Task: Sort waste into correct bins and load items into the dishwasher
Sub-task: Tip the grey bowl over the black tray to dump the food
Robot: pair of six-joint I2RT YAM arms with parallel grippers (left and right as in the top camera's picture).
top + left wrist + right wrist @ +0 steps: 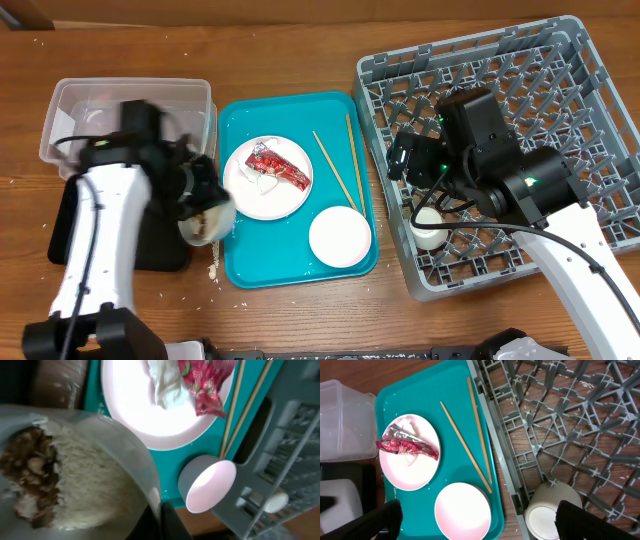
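Observation:
I need to set the grey bowl, now at the teal tray's edge beside the black tray, down with my left gripper on the teal tray (254,251), between the tray's front corner and the white bowl.
My left gripper (161,516) is shut on the rim of a grey bowl (205,222) holding white rice (95,485) and a brown food scrap (30,467), at the left edge of the teal tray, beside the black tray (160,245). The white plate (267,178) carries the red foil wrapper (278,166) and a white tissue (167,382). Chopsticks (340,165) and a white bowl (340,237) lie on the teal tray. My right gripper (485,520) is open over the grey dish rack (560,90) edge. A small white cup (430,228) lies in the rack.
The clear tub (130,120) stands at the back left, behind the black tray. The teal tray (240,120) sits between the bins and the rack. A few rice grains (213,268) lie on the wooden table by the teal tray's front left corner.

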